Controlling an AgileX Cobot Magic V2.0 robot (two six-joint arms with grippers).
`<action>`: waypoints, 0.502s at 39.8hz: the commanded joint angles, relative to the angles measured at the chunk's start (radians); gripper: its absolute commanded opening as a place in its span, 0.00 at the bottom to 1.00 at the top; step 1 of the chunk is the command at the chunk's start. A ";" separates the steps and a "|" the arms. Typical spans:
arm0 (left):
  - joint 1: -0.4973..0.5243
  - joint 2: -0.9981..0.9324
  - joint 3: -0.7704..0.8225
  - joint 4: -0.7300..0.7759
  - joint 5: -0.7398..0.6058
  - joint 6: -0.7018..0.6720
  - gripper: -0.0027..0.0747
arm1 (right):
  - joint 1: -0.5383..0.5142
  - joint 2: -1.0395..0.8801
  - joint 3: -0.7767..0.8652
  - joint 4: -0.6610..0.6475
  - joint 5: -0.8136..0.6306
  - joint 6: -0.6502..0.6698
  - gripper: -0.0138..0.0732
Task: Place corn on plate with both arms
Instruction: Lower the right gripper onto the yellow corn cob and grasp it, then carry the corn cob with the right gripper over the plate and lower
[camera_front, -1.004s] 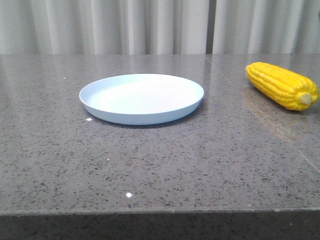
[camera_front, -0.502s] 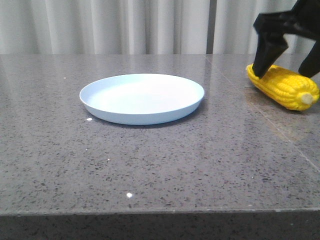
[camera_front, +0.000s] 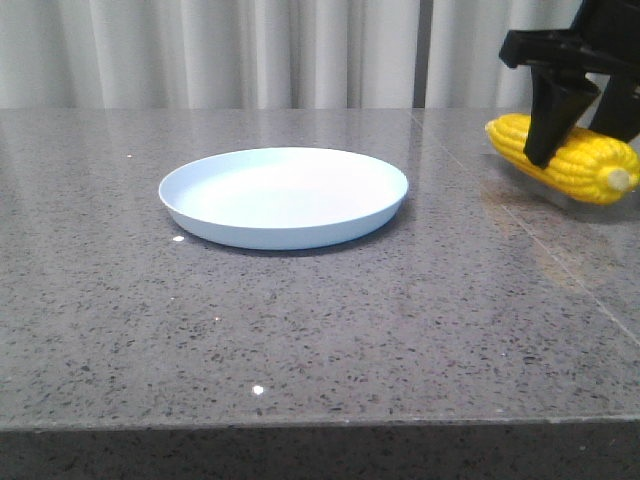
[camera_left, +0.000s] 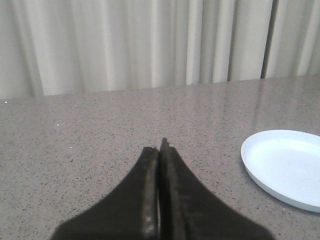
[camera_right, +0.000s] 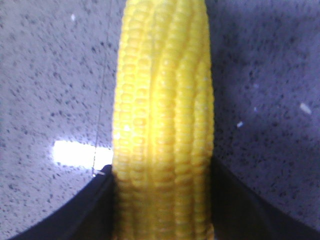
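Note:
Next, my right gripper lets go of the yellow corn near the middle of the pale blue plate (camera_front: 302, 175), with its stub toward the plate's front rim.
The yellow corn (camera_front: 592, 166) is at the far right of the table, held a little above the surface, its pale stub end pointing right. My right gripper (camera_front: 580, 140) comes down from above and is shut on the corn's middle. In the right wrist view the corn (camera_right: 162, 90) fills the gap between the two black fingers (camera_right: 95, 205). The pale blue plate (camera_front: 285, 235) sits empty at the table's middle, left of the corn. My left gripper (camera_left: 161, 150) is shut and empty over bare table, with the plate (camera_left: 285, 165) off to its side. It does not show in the front view.
The grey speckled stone table (camera_front: 300, 330) has its front edge close to the camera. A seam in the tabletop (camera_front: 520, 240) runs between the plate and the corn. Pale curtains (camera_front: 250, 50) hang behind the table.
My right gripper came in from the upper right, closed round the corn and raised it slightly off the table. The plate has not moved.

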 joint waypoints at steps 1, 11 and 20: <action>0.003 0.008 -0.026 -0.007 -0.077 -0.006 0.01 | 0.002 -0.038 -0.059 0.011 -0.015 -0.011 0.29; 0.003 0.008 -0.026 -0.007 -0.077 -0.006 0.01 | 0.089 -0.059 -0.167 0.008 0.069 0.003 0.29; 0.003 0.008 -0.026 -0.007 -0.077 -0.006 0.01 | 0.347 -0.017 -0.240 -0.189 0.043 0.278 0.29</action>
